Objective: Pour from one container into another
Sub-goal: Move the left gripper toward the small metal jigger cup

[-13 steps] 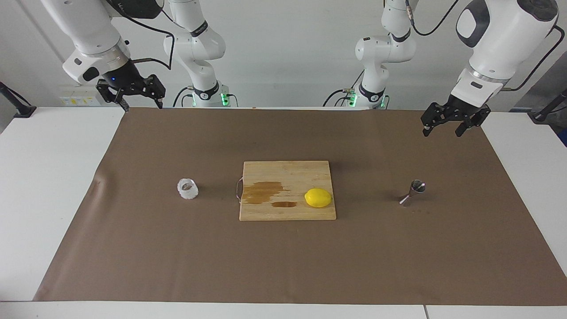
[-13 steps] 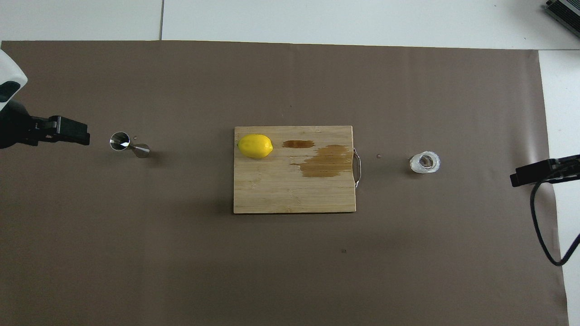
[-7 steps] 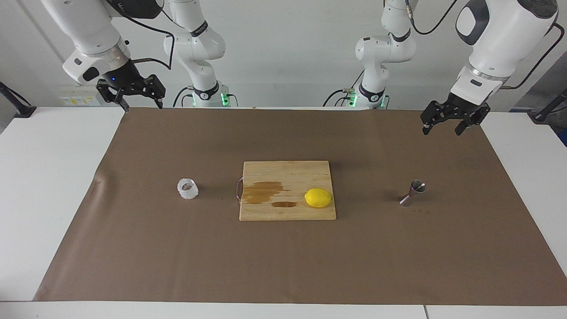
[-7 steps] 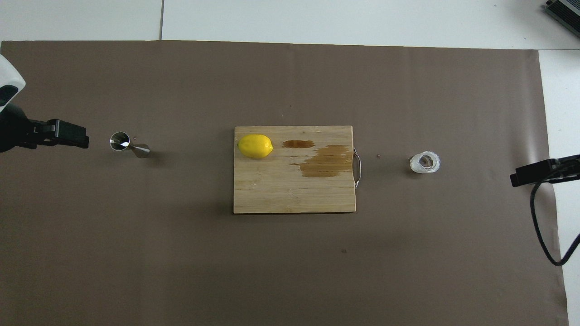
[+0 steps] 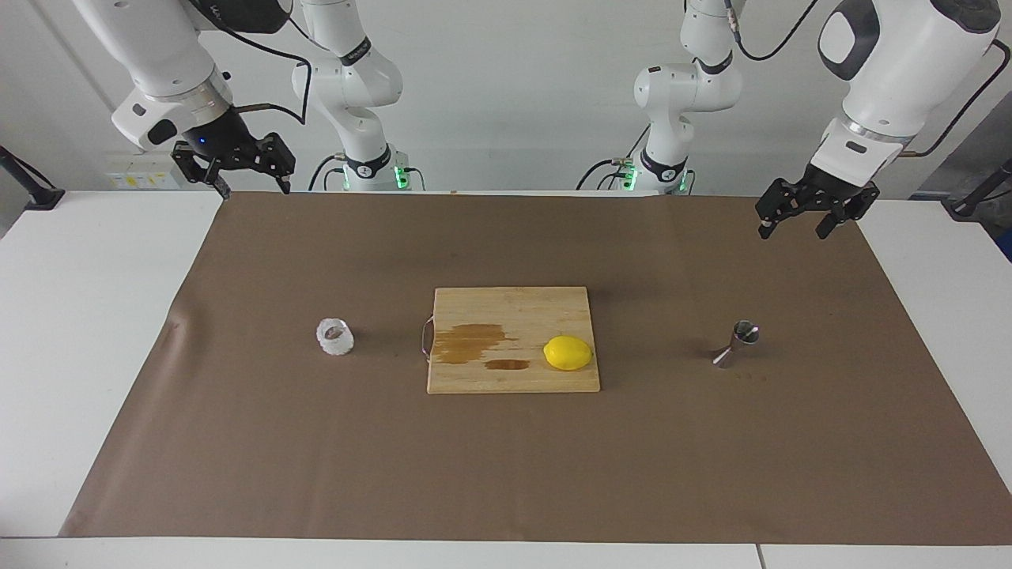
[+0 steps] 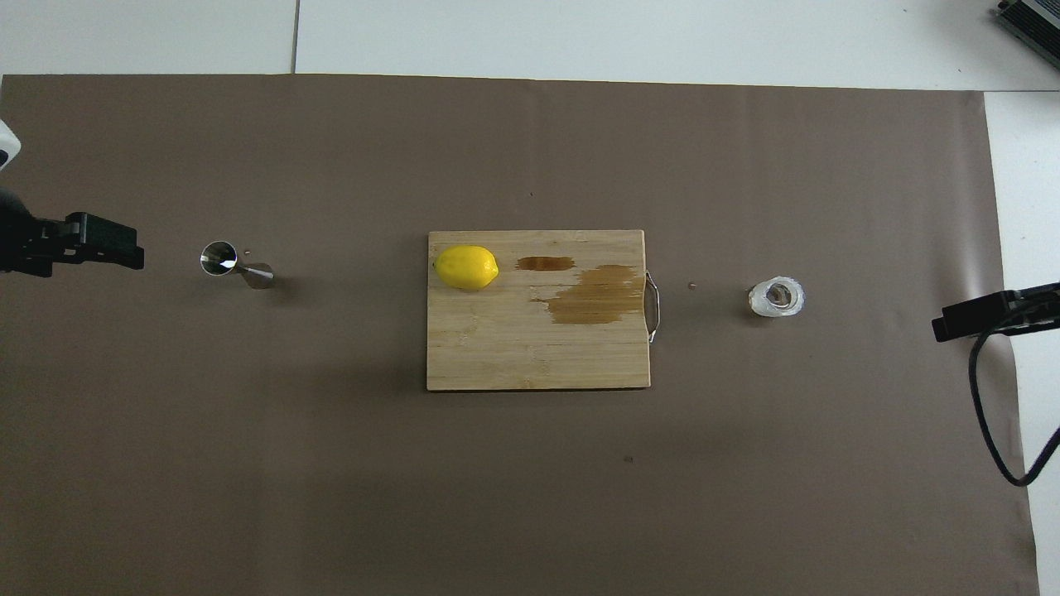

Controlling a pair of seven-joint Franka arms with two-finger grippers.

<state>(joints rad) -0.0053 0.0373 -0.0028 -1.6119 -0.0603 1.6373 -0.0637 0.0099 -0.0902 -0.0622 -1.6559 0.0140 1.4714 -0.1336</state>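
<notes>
The steel jigger has a narrow middle just below its upper cup. Next, my left gripper goes to the jigger and closes on its narrow middle (image 6: 240, 267).
The clear knobbly cup (image 5: 335, 337) stands on the brown mat toward the right arm's end of the table; it also shows in the overhead view (image 6: 777, 296). The steel jigger (image 5: 738, 343) stands on the mat toward the left arm's end, its mouth up (image 6: 220, 258). My left gripper (image 5: 792, 232) is open and empty, raised over the mat's edge, apart from the jigger; it also shows in the overhead view (image 6: 124, 252). My right gripper (image 5: 254, 191) is open and empty, raised over the mat's edge at the right arm's end of the table, well away from the cup; it also shows in the overhead view (image 6: 944, 324).
A wooden cutting board (image 5: 514, 312) with a metal handle lies mid-table between cup and jigger. A yellow lemon (image 5: 568, 352) and dark wet stains (image 5: 470, 342) are on it. The brown mat (image 5: 506, 474) covers most of the white table.
My left gripper has drawn slightly away from the jigger, toward the left arm's end of the table. The right arm, cup and jigger have not moved.
</notes>
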